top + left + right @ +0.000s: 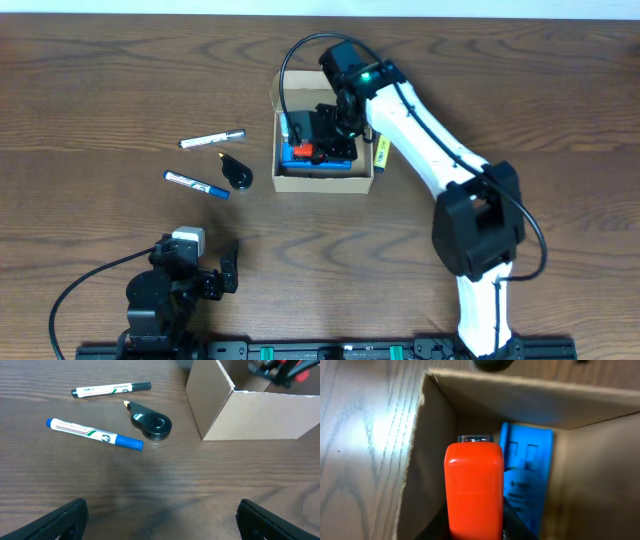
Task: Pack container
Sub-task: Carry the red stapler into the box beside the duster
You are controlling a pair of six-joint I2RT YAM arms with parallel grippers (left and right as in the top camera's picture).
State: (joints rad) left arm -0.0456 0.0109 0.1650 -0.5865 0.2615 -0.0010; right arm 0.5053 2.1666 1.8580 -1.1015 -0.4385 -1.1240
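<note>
My right gripper needs to lower the red stapler further, then release it between the blue object and the tan cardboard box's front side (pixel 314 172) (pixel 472 482). It's too early to let go, as the stapler is still held above the bottom of that box.
The tan cardboard box (pixel 322 182) stands open at the table's centre, and it also shows in the left wrist view (pixel 260 415). My right gripper (pixel 327 147) reaches down into it, shut on a red stapler. A blue object (pixel 527 475) lies in the box beside the red stapler, also visible from overhead (pixel 293 154). My left gripper (pixel 215 275) is open and empty near the front left edge, its fingers (pixel 162 520) spread wide over bare wood.
Left of the box lie a black-capped marker (pixel 212 139), a blue-capped marker (pixel 196 184) and a black tape dispenser (pixel 237 172); they also show in the left wrist view. A yellow item (pixel 381 152) lies against the box's right side.
</note>
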